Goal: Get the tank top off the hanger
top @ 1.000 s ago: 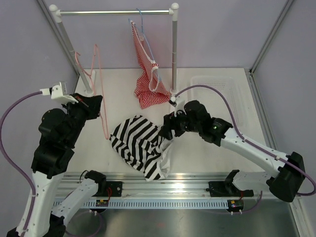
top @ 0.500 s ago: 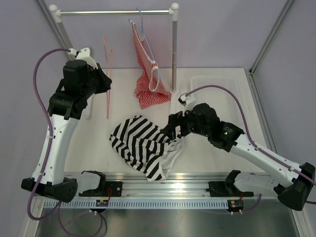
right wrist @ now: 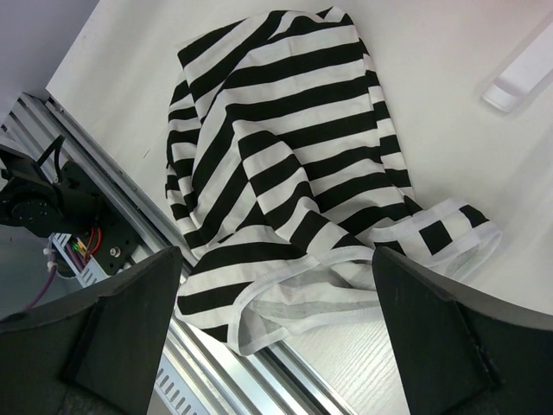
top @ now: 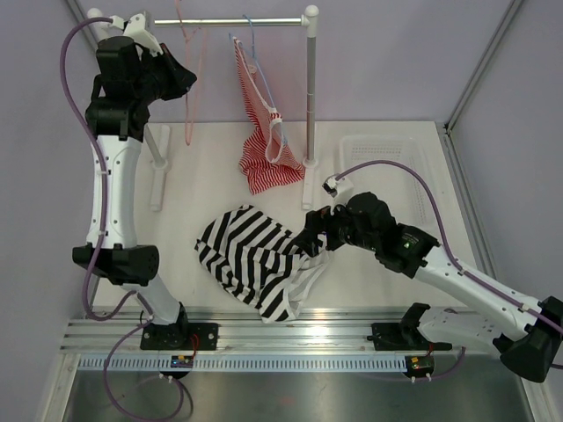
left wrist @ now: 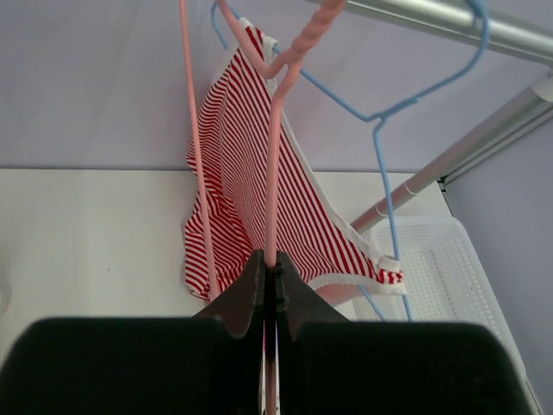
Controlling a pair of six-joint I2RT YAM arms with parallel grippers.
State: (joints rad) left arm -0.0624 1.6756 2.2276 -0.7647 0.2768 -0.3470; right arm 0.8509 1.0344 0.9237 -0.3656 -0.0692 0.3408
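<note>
The black-and-white striped tank top has a raised fold in the middle. Next, my right gripper goes to the raised fold in the middle (top: 242,252) (right wrist: 255,143) of it and closes there.
The black-and-white striped tank top (top: 249,258) lies crumpled on the table near the front edge, free of any hanger; it also fills the right wrist view (right wrist: 285,147). My right gripper (top: 311,242) hovers open and empty high above its right end, with both fingers well clear of the cloth. My left gripper (top: 185,81) is raised high at the back left, shut on the pink wire hanger (top: 188,123). The bare hanger (left wrist: 275,164) hangs down from beside the rail, its twisted neck up at the bar. My left gripper (left wrist: 270,278) pinches one wire.
A red-and-white finely striped top (top: 264,141) hangs on a blue wire hanger (left wrist: 389,112) from the metal rail (top: 237,22). The rail's right post (top: 310,88) stands beside a white perforated tray (top: 387,154). The arm-base rail (top: 290,321) runs along the front edge.
My left arm has lifted the pink hanger up and back to the rail. My right gripper has let go of the tank top and backed off slightly right; the garment lies still.
</note>
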